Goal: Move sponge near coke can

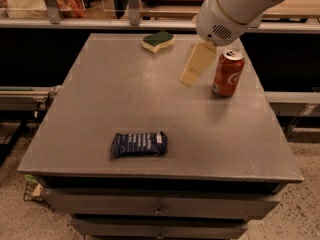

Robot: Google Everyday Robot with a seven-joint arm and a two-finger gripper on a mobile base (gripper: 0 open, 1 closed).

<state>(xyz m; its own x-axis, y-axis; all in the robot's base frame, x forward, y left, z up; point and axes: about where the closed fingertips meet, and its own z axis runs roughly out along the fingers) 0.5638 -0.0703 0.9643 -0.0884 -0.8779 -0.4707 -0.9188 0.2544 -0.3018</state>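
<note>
Next, my gripper goes to the sponge's middle (158, 41) at the far side of the grey table and closes there, because the sponge must move.
The sponge (158, 40), dark green on top with a pale yellow body, lies flat at the far middle of the grey table (100, 109). The red coke can (228, 74) stands upright at the far right of the table, well to the right of the sponge and nearer to me. My gripper (190, 78) hangs from the white arm (230, 11) above the table, just left of the can and to the near right of the sponge. It touches neither and holds nothing that I can see.
A dark blue snack wrapper (139, 144) lies near the table's front edge, left of centre. Behind the table runs a shelf rail (100, 23) with metal posts. Drawers (160, 209) sit below the tabletop.
</note>
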